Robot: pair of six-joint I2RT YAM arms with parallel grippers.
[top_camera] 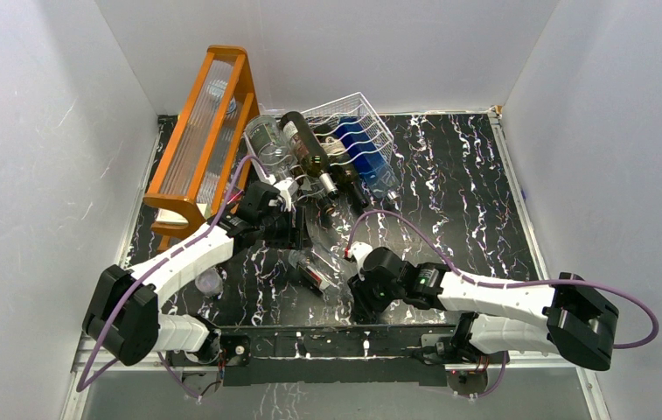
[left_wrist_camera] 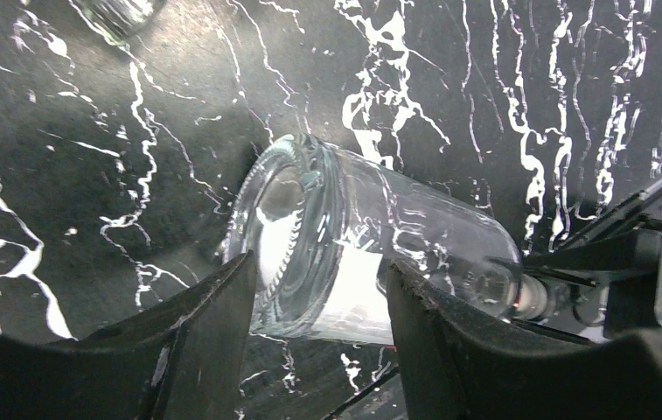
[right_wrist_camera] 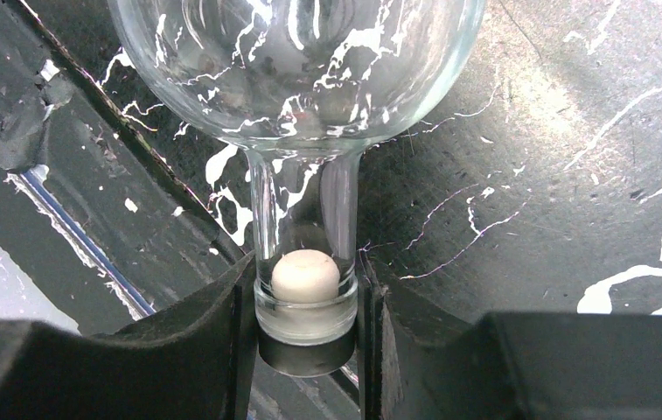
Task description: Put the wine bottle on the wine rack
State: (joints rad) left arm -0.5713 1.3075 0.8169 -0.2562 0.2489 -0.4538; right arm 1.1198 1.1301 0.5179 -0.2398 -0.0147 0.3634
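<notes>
I should open my right gripper and take the neck (right_wrist_camera: 303, 175) beside the wine bottle's body before lifting, because it holds only the corked end of the wine bottle's neck.
A clear glass wine bottle (top_camera: 314, 268) with a white label lies slanted on the black marbled table between my two grippers. My right gripper (right_wrist_camera: 307, 293) is shut on its corked neck (right_wrist_camera: 306, 227), at the mouth; in the top view this gripper (top_camera: 355, 278) is at the bottle's near end. My left gripper (left_wrist_camera: 318, 276) is open, its fingers (left_wrist_camera: 213, 324) just over the bottle's body (left_wrist_camera: 344, 254) near the base, not clamping it. In the top view the left gripper (top_camera: 299, 234) is at the bottle's far end. The white wire wine rack (top_camera: 358, 112) stands at the back centre.
The rack holds a blue bottle (top_camera: 366, 153) and a dark bottle (top_camera: 310, 153); a clear bottle (top_camera: 268, 140) leans at its left side. A tall orange wooden frame (top_camera: 209, 131) stands at the back left. A small clear cup (top_camera: 209, 282) sits by the left arm.
</notes>
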